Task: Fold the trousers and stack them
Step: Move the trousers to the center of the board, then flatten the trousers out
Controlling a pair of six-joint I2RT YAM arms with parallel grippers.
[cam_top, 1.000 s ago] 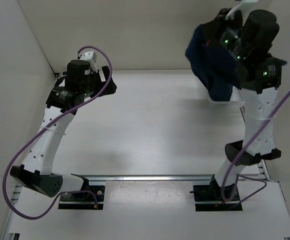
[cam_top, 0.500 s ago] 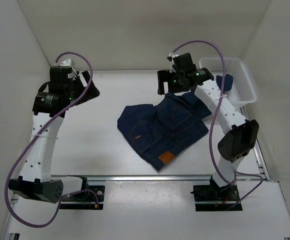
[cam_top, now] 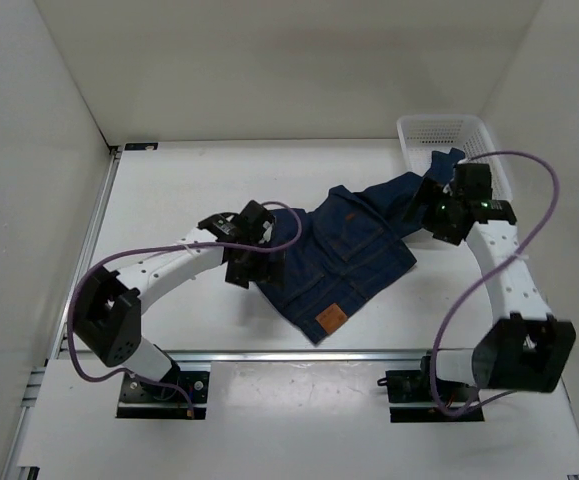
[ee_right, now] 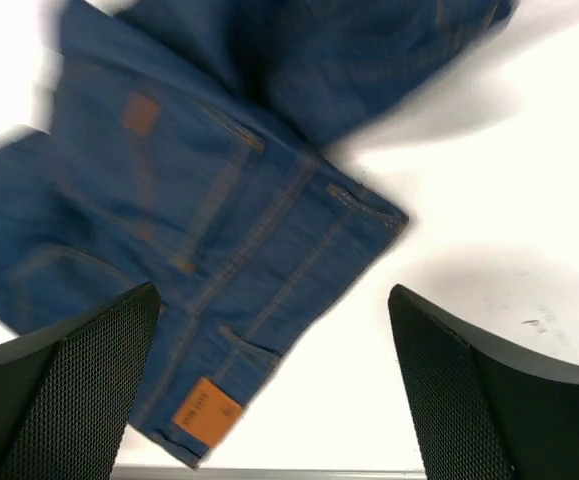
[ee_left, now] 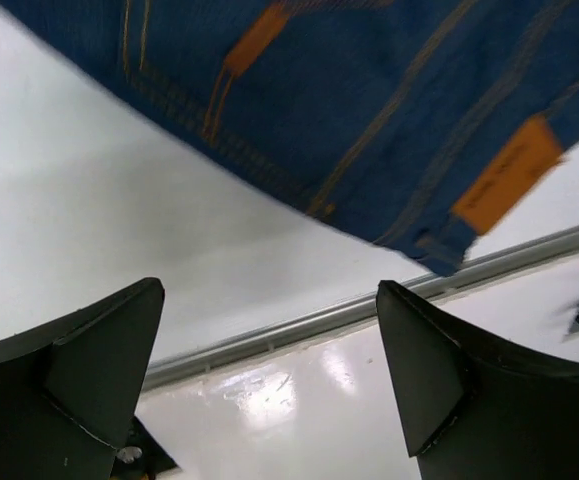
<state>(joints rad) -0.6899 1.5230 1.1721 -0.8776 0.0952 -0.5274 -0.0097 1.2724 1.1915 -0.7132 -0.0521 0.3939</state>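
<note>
The robot's right gripper needs to next close on the trousers' side edge (cam_top: 404, 240) (ee_right: 331, 168), where the leg toward the basket starts, just behind the waistband corner opposite the patch.
The trousers (cam_top: 354, 250), dark blue jeans with orange stitching and a tan patch (cam_top: 330, 319), lie crumpled in the middle of the table; one leg reaches up to the basket. My left gripper (cam_top: 252, 268) is low at their left edge and open. In the left wrist view the trousers (ee_left: 369, 90) lie ahead of the gripper (ee_left: 269, 385), and only bare table shows between its fingers. My right gripper (cam_top: 431, 215) hovers open over the leg end. In the right wrist view the trousers (ee_right: 199, 230) spread below the gripper (ee_right: 269, 390), and nothing is held.
A white mesh basket (cam_top: 417, 128) stands at the back right corner, with the trouser leg reaching over its rim and into it. A metal rail (cam_top: 319, 353) runs along the table's near edge, close to the patch corner. White walls enclose the table on three sides.
The trousers hung from the raised right gripper a second ago and now lie on the table. The right gripper has opened and moved down. The left arm has swung from the back left to the trousers' left edge.
</note>
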